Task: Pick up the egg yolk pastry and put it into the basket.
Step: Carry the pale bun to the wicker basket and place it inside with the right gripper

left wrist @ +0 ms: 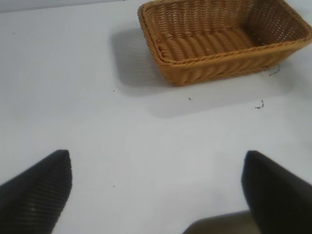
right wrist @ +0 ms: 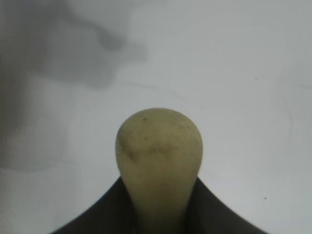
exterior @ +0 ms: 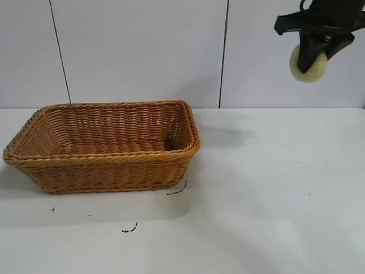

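Note:
Next, my right gripper lets go of the egg yolk pastry inside the basket (exterior: 117, 145), near the middle of the basket's front rim.
The pale yellow-green egg yolk pastry (exterior: 308, 67) hangs high at the upper right of the exterior view, squeezed between the black fingers of my right gripper (exterior: 314, 59). In the right wrist view the pastry (right wrist: 158, 151) sticks out from between the two fingers above bare table. The orange-brown wicker basket (exterior: 34, 149) stands empty on the table's left half, well to the left of and below the right gripper. It also shows in the left wrist view (left wrist: 170, 63). My left gripper (left wrist: 157, 175) is open and empty over the table, apart from the basket.
The white table (exterior: 274, 205) has a few small dark marks near the basket's front. A white panelled wall stands behind. The right gripper's shadow lies on the table right of the basket.

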Controlling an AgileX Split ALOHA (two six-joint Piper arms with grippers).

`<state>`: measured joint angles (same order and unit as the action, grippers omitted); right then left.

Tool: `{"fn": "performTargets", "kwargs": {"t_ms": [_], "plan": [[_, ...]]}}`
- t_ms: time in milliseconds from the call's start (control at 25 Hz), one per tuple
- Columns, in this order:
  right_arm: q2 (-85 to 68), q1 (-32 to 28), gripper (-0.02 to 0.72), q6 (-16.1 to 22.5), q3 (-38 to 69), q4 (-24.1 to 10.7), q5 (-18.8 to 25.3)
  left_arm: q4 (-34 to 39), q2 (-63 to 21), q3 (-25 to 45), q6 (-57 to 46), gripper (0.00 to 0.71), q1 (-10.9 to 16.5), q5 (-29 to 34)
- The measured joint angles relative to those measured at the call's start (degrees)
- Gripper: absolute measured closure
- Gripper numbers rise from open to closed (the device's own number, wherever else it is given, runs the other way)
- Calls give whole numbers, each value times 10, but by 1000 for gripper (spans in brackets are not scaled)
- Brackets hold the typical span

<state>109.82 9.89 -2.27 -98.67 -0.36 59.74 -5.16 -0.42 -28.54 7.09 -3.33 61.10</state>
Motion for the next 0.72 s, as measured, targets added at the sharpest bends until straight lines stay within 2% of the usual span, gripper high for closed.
{"fn": "performTargets", "kwargs": {"t_ms": [520, 720], "plan": [[152, 241, 573, 11, -214, 15, 10, 0, 0, 0, 0, 15, 0, 0], [235, 291, 573, 11, -234, 17, -30, 0, 0, 0, 0, 15, 0, 0]]}}
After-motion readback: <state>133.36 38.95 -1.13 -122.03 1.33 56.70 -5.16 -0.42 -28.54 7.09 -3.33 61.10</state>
